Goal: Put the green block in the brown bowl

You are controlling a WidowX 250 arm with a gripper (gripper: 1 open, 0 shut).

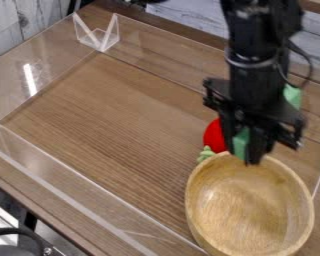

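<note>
Next, my gripper releases the green block inside the near half of the brown bowl (248, 213).
The brown bowl (207, 212) of light tan wood sits at the front right of the table. My gripper (252, 146) points straight down above the bowl's far rim and is shut on the green block (240, 146). A thin strip of the block shows between the black fingers, and another part shows to the right of the gripper, behind it. The block hangs in the air, clear of the bowl.
A red strawberry toy (215, 133) with green leaves lies just behind the bowl, partly hidden by my gripper. Clear plastic walls (29, 75) fence the wooden table, and a clear stand (96, 33) sits at the back left.
</note>
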